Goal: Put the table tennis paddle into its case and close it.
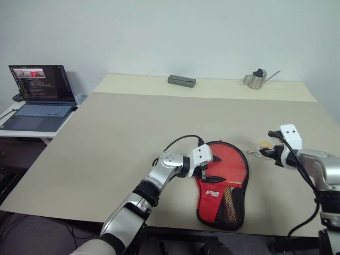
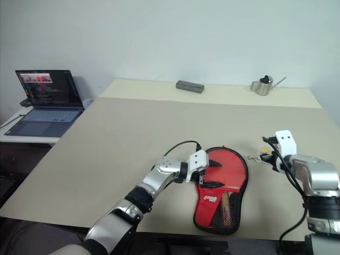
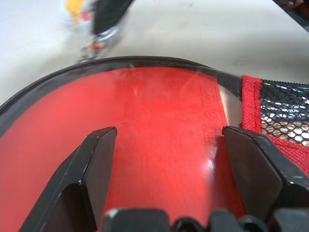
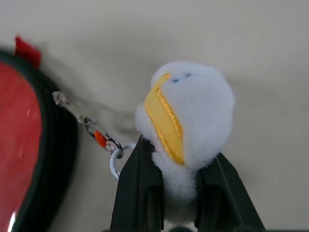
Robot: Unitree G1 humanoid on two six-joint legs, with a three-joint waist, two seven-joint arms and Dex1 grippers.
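Note:
My right gripper needs to let go of the zipper charm just over the table's near edge (image 1: 234,242), below the case's black mesh pocket.
The red case (image 1: 215,199) lies at the table's near edge, its logo and black mesh pocket facing up. Inside the black rim at its round end shows the glossy red face of the table tennis paddle (image 3: 159,111); the handle shows through the mesh. My left gripper (image 1: 204,172) is open, with its fingers (image 3: 99,159) spread low over that red face at the case's left side. To the right of the case, my right gripper (image 4: 181,152) is shut on the white-yellow zipper charm (image 4: 186,104). A small clasp and chain (image 4: 99,137) join the charm to the case's rim.
A grey box (image 1: 181,81) and a small metal watering can (image 1: 257,78) stand at the table's far edge. An open laptop (image 1: 40,98) sits on a side table to the left. The beige table (image 1: 117,138) stretches wide between them and the case.

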